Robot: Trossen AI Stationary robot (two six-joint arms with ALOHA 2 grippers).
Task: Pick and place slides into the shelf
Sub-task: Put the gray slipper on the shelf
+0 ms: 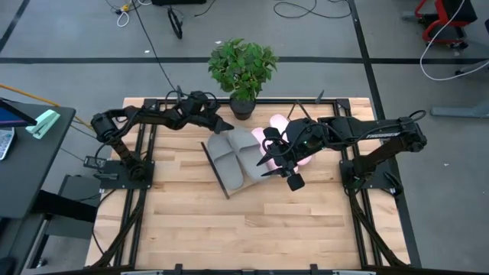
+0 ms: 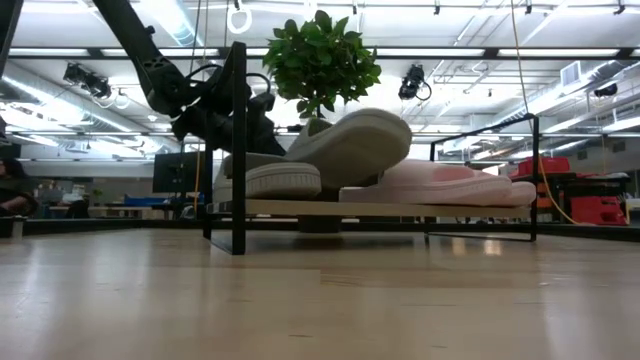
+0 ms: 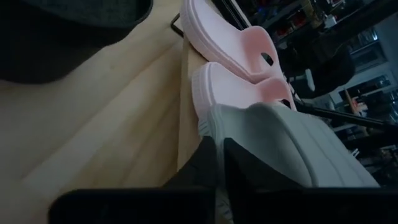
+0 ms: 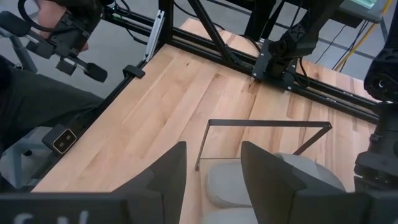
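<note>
The tilted grey slide's near end stands off the shelf. My left gripper will open to lay the slide flat, then take its far rim (image 3: 215, 124).
The shelf (image 1: 218, 174), a slanted wooden board on a black wire frame (image 2: 238, 150), stands mid-table. On it lie two grey slides (image 1: 233, 156) and two pink slides (image 1: 273, 136). In the low view one grey slide (image 2: 270, 180) lies flat. The other (image 2: 350, 145) is tilted, with one end raised beside the pink slides (image 2: 440, 185). My left gripper (image 1: 223, 124) is shut at the far end of the grey slides. My right gripper (image 1: 276, 169) hangs open above the shelf with nothing between its fingers (image 4: 214, 180). My left gripper (image 3: 221, 165) comes in low from the table's far left side. Its shut fingertips (image 3: 208, 158) stand right at the end rim of a grey slide (image 3: 217, 121). Whether they touch the rim I cannot tell, since the fingers hide that spot.
A potted plant (image 1: 243, 69) stands at the table's far edge, just behind the shelf and beside my left gripper. Its dark pot (image 3: 68, 31) is close by in the left wrist view. The bare wooden tabletop (image 1: 252, 229) stretches toward the near edge.
</note>
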